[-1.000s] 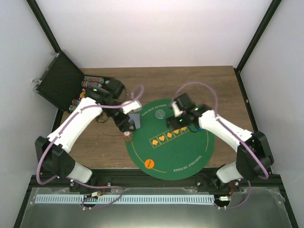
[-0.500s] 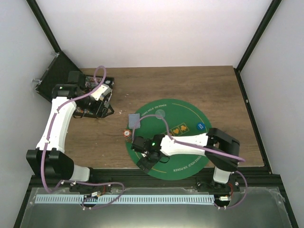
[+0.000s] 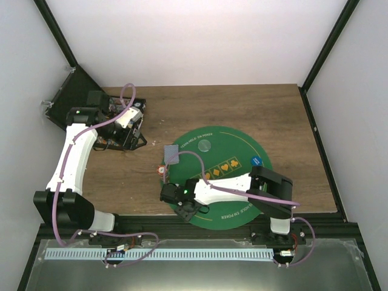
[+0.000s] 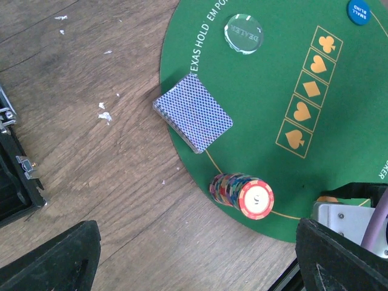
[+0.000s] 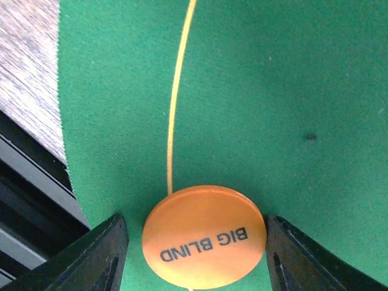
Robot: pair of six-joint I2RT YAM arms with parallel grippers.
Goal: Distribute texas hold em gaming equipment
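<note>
The robot's left gripper needs to next move to the sides of the stack of chips [image 3: 161,171] [image 4: 235,191] near the blue-backed deck of cards and close there.
A round green poker mat [image 3: 233,136] lies on the wooden table. On its left part sit a blue-backed deck of cards [image 3: 172,153] [image 4: 193,113], a stack of chips [image 3: 162,171] [image 4: 242,194] and a clear dealer token [image 3: 206,145] [image 4: 244,33], and on its right part a blue small-blind token [image 3: 256,160] [image 4: 358,10]. My right gripper [image 3: 185,209] [image 5: 197,254] is low at the mat's near left edge. It is open, with its fingers on either side of the orange "BIG BLIND" token [image 5: 204,233], which lies flat on the felt. My left gripper [image 3: 130,130] [image 4: 200,267] hangs open and empty, up near the black case.
An open black case [image 3: 79,103] [image 4: 15,182] with rows of chips stands at the back left corner. A black rail [image 3: 182,227] [image 5: 30,200] runs along the table's near edge, just beside the right gripper. Bare wood [image 3: 267,109] lies behind and to the right of the mat.
The left arm has pulled back from the chip stack to the black case. The right arm swung from the mat's middle to its near left edge, and its jaws have narrowed round the orange token.
</note>
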